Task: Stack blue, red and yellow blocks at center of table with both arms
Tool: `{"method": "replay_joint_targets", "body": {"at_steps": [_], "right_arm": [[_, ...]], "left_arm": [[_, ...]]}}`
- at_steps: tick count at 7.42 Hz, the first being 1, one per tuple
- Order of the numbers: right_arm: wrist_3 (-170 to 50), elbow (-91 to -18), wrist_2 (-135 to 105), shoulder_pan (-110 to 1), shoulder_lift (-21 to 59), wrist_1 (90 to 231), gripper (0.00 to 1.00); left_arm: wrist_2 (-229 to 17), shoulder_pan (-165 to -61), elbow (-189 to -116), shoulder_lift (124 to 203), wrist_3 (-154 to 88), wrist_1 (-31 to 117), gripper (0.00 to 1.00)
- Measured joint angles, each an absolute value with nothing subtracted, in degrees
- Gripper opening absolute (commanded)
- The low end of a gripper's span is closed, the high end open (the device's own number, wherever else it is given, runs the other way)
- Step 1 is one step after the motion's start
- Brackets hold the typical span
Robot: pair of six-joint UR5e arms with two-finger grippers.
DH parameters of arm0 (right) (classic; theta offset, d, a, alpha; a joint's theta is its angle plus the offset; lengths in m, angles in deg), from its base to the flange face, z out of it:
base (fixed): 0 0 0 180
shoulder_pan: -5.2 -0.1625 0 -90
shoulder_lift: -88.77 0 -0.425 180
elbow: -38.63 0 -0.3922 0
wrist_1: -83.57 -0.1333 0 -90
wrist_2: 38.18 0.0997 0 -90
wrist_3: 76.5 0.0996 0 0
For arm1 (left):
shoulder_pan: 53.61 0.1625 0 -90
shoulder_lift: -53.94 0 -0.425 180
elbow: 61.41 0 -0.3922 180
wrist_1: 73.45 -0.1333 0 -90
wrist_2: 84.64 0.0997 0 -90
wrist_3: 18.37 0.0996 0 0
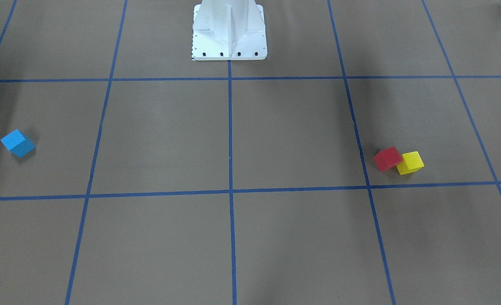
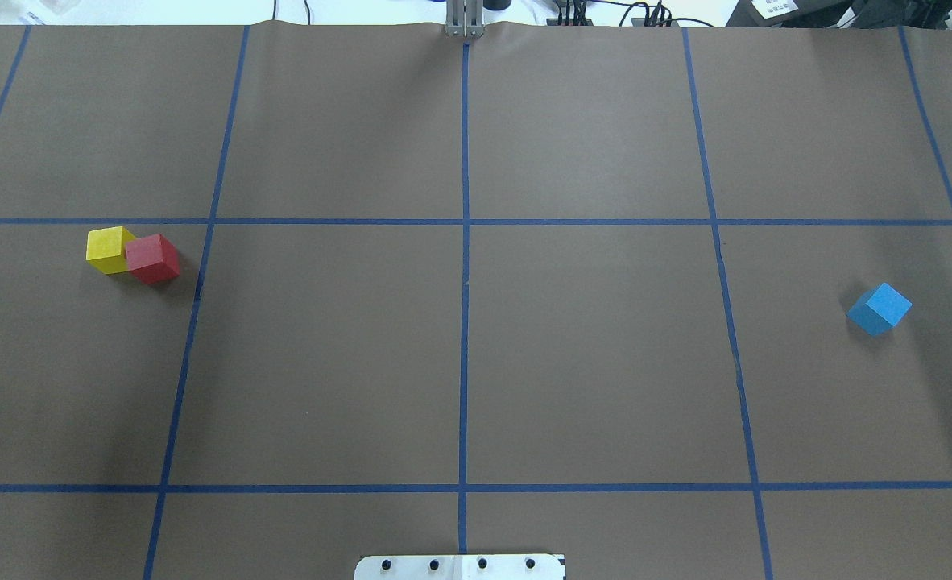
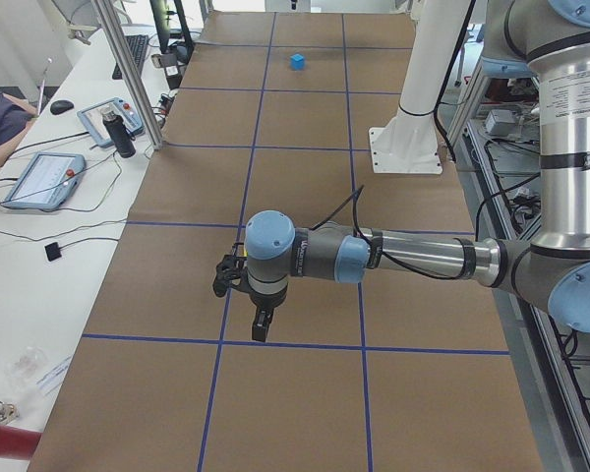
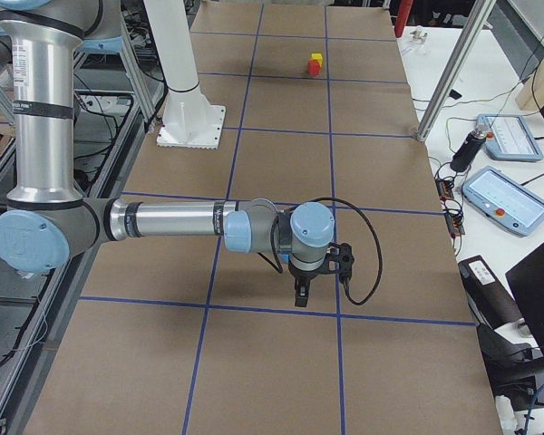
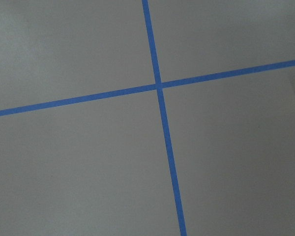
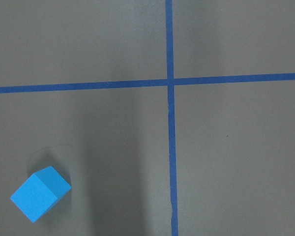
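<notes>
The next move for my right gripper is to go to the blue block (image 1: 18, 142) (image 6: 40, 194), which lies alone away from the red and yellow blocks, and close on its opposite sides.
The blue block (image 2: 879, 308) lies alone on the table's right side; it also shows in the front view (image 1: 18, 143) and low left in the right wrist view (image 6: 40, 193). The red block (image 2: 153, 258) and the yellow block (image 2: 109, 250) touch each other on the left side. My left gripper (image 3: 261, 320) shows only in the exterior left view, above the table, so I cannot tell whether it is open. My right gripper (image 4: 301, 294) shows only in the exterior right view, so I cannot tell there either. The left wrist view shows only tape lines.
The white robot pedestal (image 1: 229, 31) stands at the table's robot-side middle. Blue tape (image 2: 465, 322) marks a grid on the brown table cover. Metal posts (image 3: 128, 69) and control tablets (image 4: 508, 195) stand beside the table's far long edge.
</notes>
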State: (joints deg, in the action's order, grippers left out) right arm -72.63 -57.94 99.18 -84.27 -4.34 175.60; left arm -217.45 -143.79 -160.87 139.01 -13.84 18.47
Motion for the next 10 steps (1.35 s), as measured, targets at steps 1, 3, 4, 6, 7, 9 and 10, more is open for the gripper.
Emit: {"method": "replay_joint_targets", "body": {"at_steps": [1,3,4,6,7,9,10], "right_arm": [[-72.67,-57.46,99.08,-84.27,-3.96,175.58,0.99],[-72.97,-56.86,98.97,-84.27,-3.74,175.25,0.99],[-73.17,-56.95,98.96,-84.27,-3.75,175.04,0.99],[-73.18,-57.57,97.74,-84.08,-2.72,174.72,0.99],[-72.97,-57.79,96.83,-83.31,0.0,174.57,0.99],[-72.84,-56.93,96.48,-77.57,4.26,171.91,0.99],[-72.78,-56.32,96.47,-73.64,3.87,166.72,0.99]], "left_arm": [[-217.45,-143.79,-160.38,139.31,-13.79,18.48,1.0],[-217.41,-143.78,-160.28,139.43,-13.56,18.56,1.0],[-217.45,-143.75,-160.55,139.45,-13.42,18.71,1.0],[-217.67,-143.39,-160.75,139.96,-13.56,18.99,1.0],[-217.89,-143.25,-160.83,140.12,-13.67,19.18,1.0],[-218.07,-143.22,-161.23,140.27,-13.71,19.61,1.0],[-218.08,-143.19,-161.4,140.4,-13.71,19.67,1.0]]}}
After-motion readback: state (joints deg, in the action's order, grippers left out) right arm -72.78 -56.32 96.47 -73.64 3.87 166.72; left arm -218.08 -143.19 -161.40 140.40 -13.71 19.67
